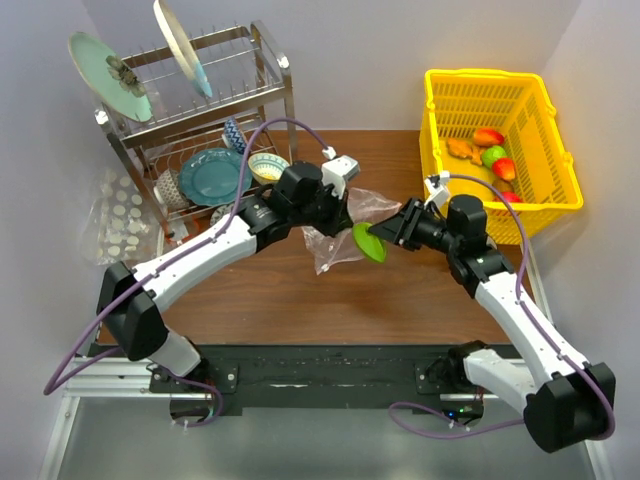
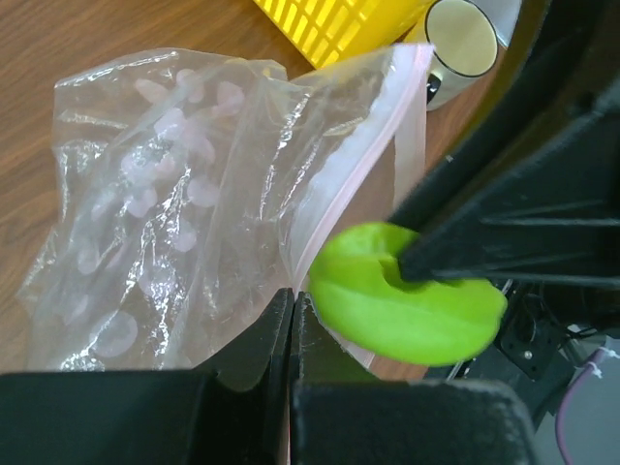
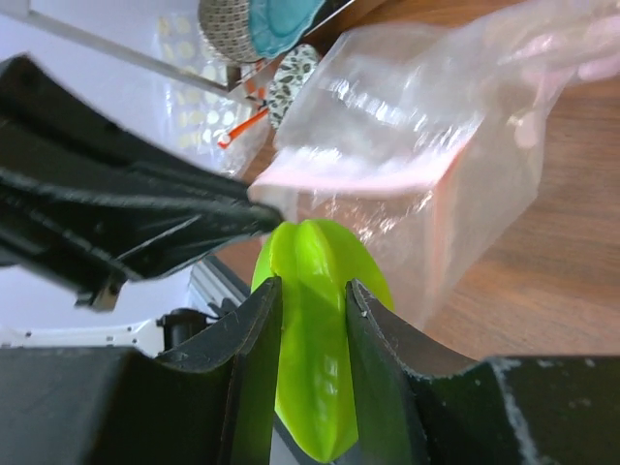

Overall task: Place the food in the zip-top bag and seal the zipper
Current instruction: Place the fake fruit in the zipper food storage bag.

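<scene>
The green fruit is only at the bag's opening, so I should release it inside with my right gripper, then take the free zipper edge [image 2: 417, 68] and lift the bag.
My left gripper [image 1: 335, 213] is shut on the mouth edge of the clear zip-top bag [image 1: 340, 240] and holds it up off the table. In the left wrist view the fingertips [image 2: 281, 315] pinch the bag [image 2: 184, 213] beside its pink zipper [image 2: 360, 172]. My right gripper [image 1: 388, 234] is shut on a green ridged toy fruit [image 1: 369, 243] right at the bag's mouth. The right wrist view shows the fruit [image 3: 325, 247] between my fingers [image 3: 262, 310], just under the zipper [image 3: 358, 180]. More food [image 1: 495, 155] lies in the yellow basket.
The yellow basket [image 1: 432, 130] stands at the back right with red, green, orange and tan toys in it. A metal dish rack [image 1: 280, 75] with plates and bowls stands at the back left. A clear bag of white discs [image 1: 120, 215] lies beside it.
</scene>
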Robot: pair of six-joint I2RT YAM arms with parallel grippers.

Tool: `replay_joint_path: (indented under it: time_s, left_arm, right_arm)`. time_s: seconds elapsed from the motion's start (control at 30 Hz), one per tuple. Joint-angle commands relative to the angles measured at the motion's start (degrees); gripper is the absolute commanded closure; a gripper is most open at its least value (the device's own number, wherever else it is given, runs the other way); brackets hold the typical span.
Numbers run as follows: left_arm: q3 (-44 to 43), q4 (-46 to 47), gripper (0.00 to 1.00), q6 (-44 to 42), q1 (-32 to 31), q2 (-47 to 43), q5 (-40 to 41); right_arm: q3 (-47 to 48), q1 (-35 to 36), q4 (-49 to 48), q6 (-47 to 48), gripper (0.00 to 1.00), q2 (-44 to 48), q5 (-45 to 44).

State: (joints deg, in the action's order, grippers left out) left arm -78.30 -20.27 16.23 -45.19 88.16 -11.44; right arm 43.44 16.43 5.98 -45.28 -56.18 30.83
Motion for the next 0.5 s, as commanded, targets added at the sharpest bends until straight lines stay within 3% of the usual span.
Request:
replay_joint_path:
  time_s: [0.0,0.23,0.47]
  left_arm:
    - [1.92,4.54,1.0,3.28,-0.6,-4.13,-4.11]
    - [4.47,8.66,1.0,8.72,-0.51,-6.34,-9.29]
    - [6.49,14.2,1.0,13.65,-0.51,-6.77,-12.64]
  right_arm:
    - [1.12,0.63,-2.65,0.36,0.66,-1.73,-6.56]
    - [-1.25,0.63,-5.26,-4.63,0.67,-0.77,-16.49]
    - [-3.98,0.98,-13.62,-11.67,0.67,0.11,-19.58]
